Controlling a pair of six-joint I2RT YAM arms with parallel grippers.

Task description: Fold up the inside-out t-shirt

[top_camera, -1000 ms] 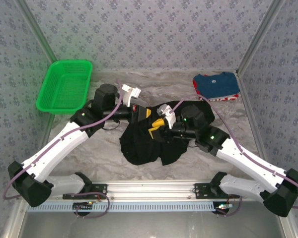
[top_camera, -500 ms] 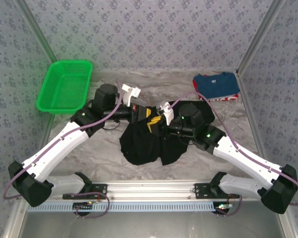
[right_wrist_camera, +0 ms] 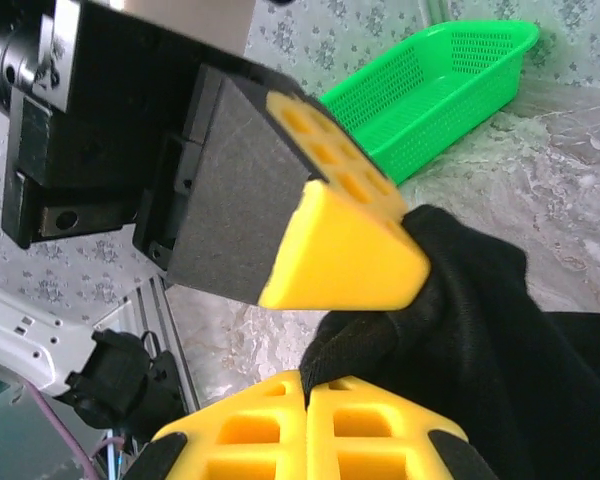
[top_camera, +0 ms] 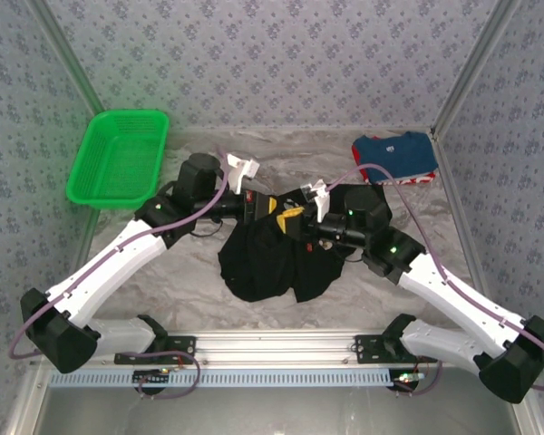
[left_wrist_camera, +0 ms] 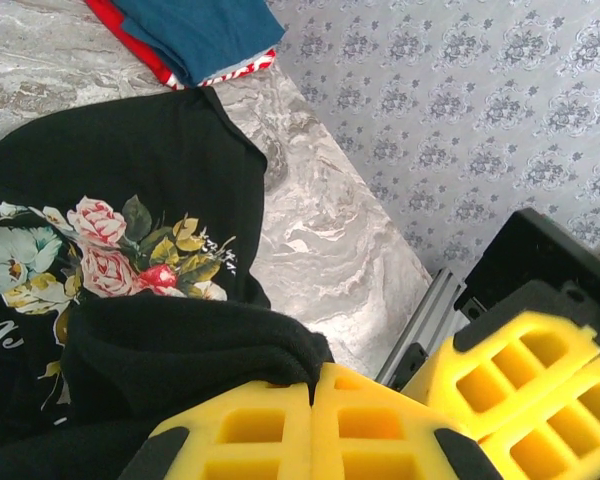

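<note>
The black t-shirt's fold is pinched by both grippers almost side by side, so my left gripper will open and take the fabric farther from my right gripper [top_camera: 259, 236].
The inside-out t-shirt [top_camera: 263, 265] is a black bunched heap at the table's middle, its upper part lifted. A floral print [left_wrist_camera: 110, 250] shows on it in the left wrist view. My left gripper [top_camera: 270, 205] is shut on a fold of the black fabric [left_wrist_camera: 180, 350], its yellow pads [left_wrist_camera: 260, 425] pressed together. Right beside it, my right gripper [top_camera: 292, 216] is shut on another bit of the same fold [right_wrist_camera: 480, 320], the cloth pinched where its pads [right_wrist_camera: 250, 430] meet. The two grippers almost touch; the left gripper's yellow finger [right_wrist_camera: 340, 250] hangs just above the right one's tips.
A green basket [top_camera: 118, 159] stands at the back left. A folded blue shirt with red trim [top_camera: 394, 159] lies at the back right. Patterned walls close in the marbled table [top_camera: 190, 263], and a metal rail [top_camera: 272, 344] runs along its near edge.
My right gripper has shut on the shirt's fold next to the left gripper and drawn slightly rightward. The left gripper has kept its hold.
</note>
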